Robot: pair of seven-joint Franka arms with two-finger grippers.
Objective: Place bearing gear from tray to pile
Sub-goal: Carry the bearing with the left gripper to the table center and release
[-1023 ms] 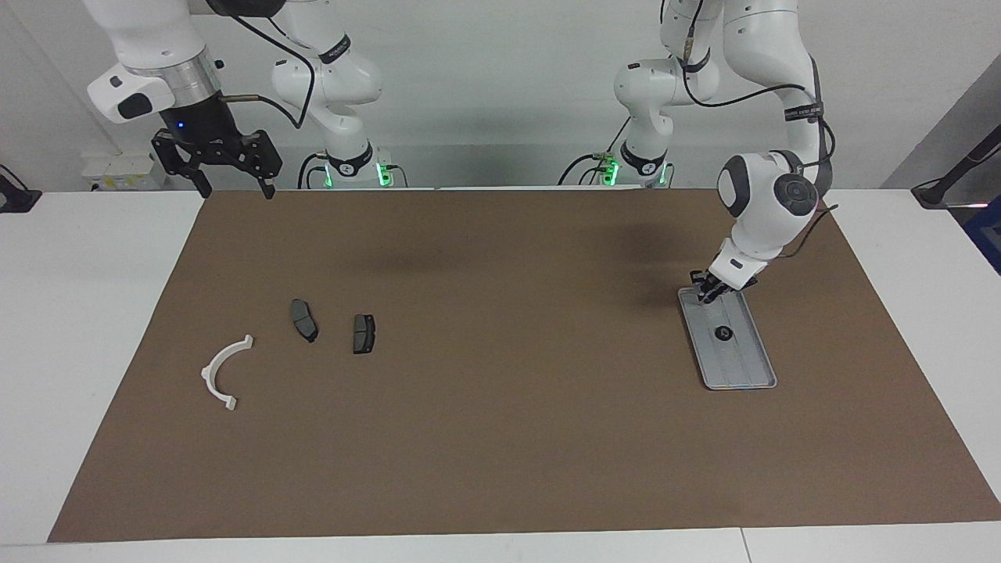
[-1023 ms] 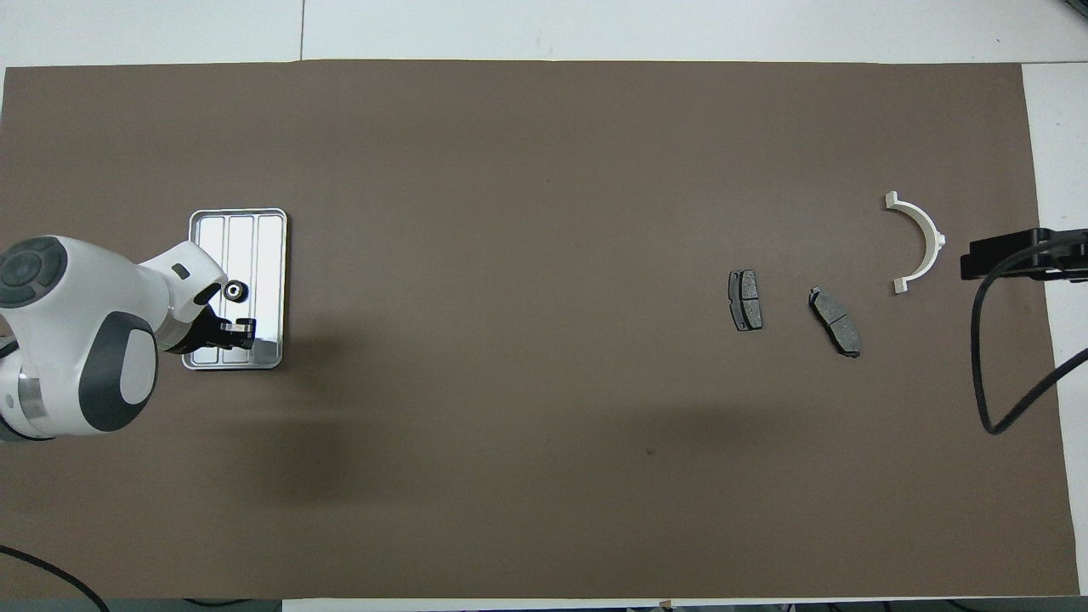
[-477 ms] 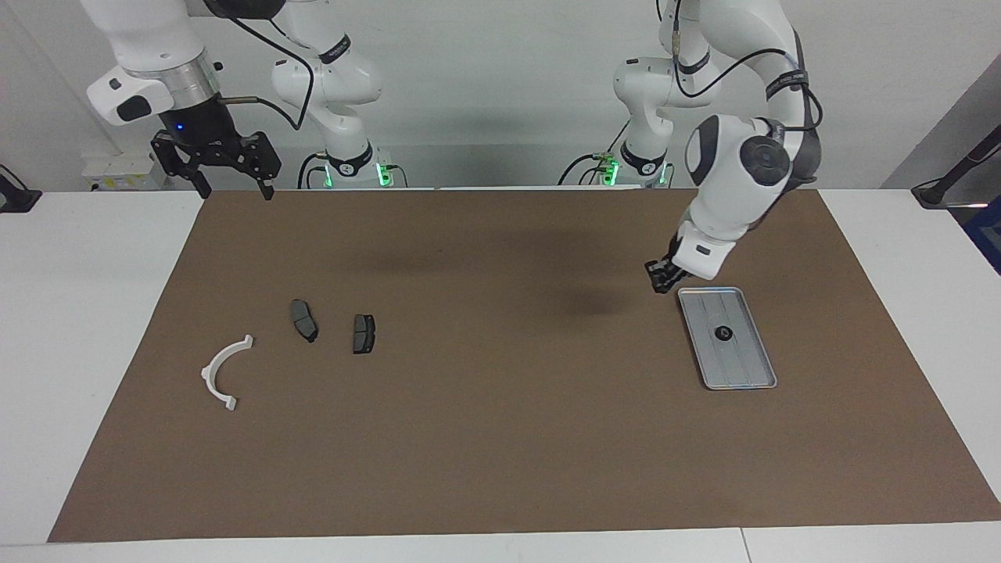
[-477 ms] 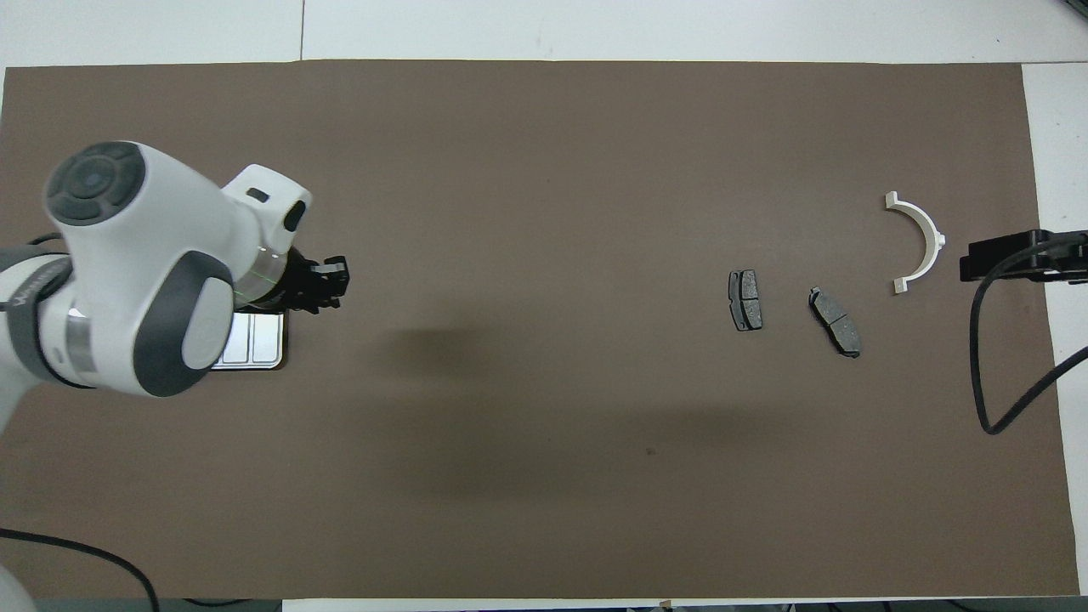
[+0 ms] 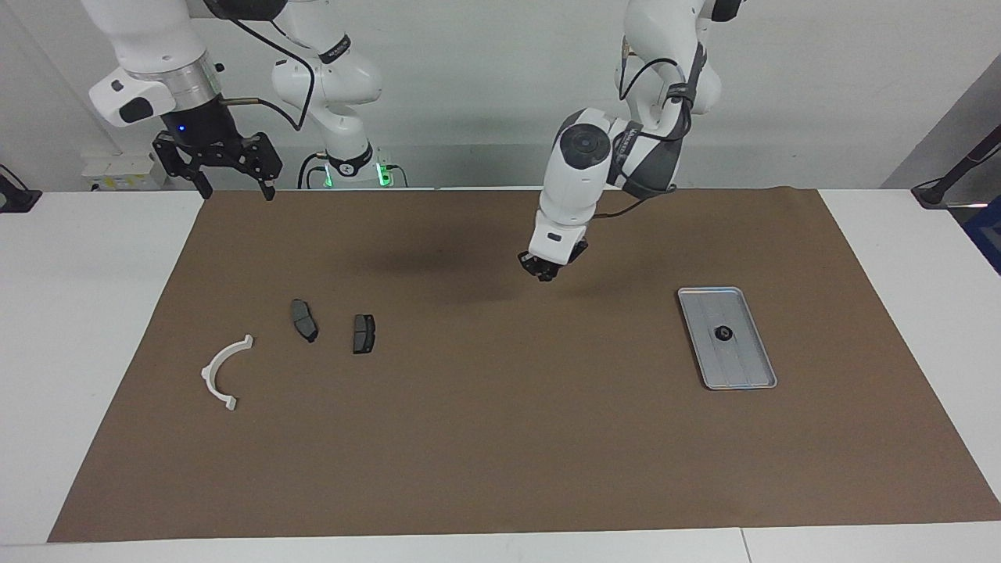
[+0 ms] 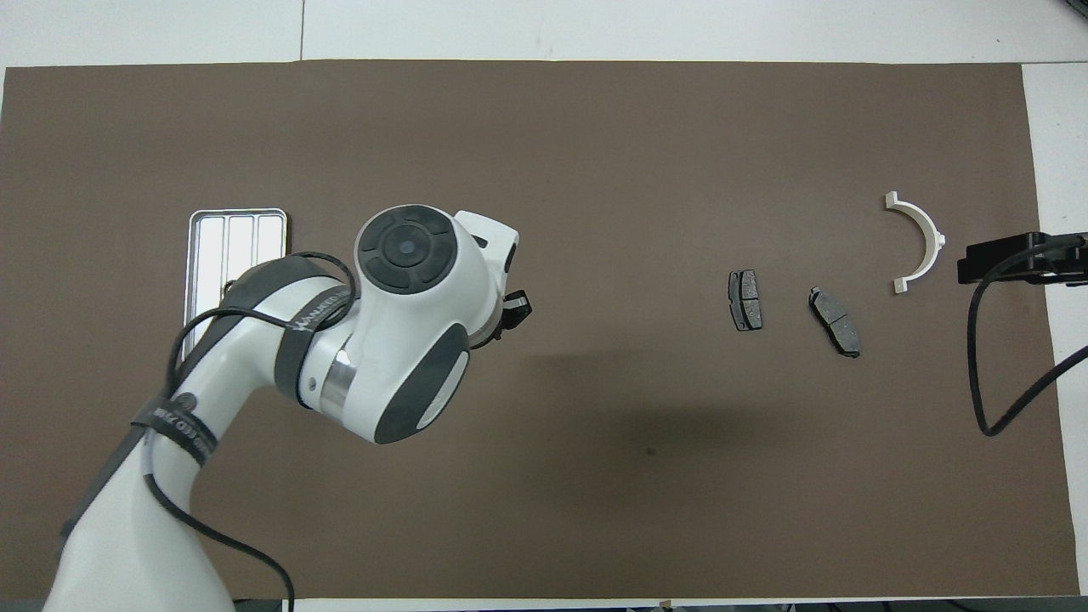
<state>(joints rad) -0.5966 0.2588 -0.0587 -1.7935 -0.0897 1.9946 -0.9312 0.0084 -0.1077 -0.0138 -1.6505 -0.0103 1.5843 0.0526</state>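
Observation:
My left gripper is going to release its bearing gear on the brown mat halfway (image 6: 506,312) between the tray and the dark pads.
The silver-grey tray (image 5: 747,367) lies toward the left arm's end of the brown mat, with a small dark bearing gear (image 5: 722,332) in its middle. In the overhead view the left arm covers part of the tray (image 6: 238,242) and hides the gear. My left gripper (image 5: 547,270) hangs shut over the middle of the mat, between tray and pile; whether anything sits between its tips cannot be made out. The pile is a white arc (image 5: 227,371) and two dark pads (image 5: 304,320) (image 5: 364,333). My right gripper (image 5: 236,190) waits open, raised over the mat's edge at its own end.
The brown mat (image 5: 500,438) covers most of the white table. In the overhead view the arc (image 6: 918,242) and the pads (image 6: 745,299) (image 6: 835,321) lie close to the right gripper (image 6: 1003,259) and its cable (image 6: 986,374).
My left gripper has lifted off the tray's end nearest the robots and swung shut toward the pile, now over the mat's middle. A gear stays in the tray. The right arm has not moved.

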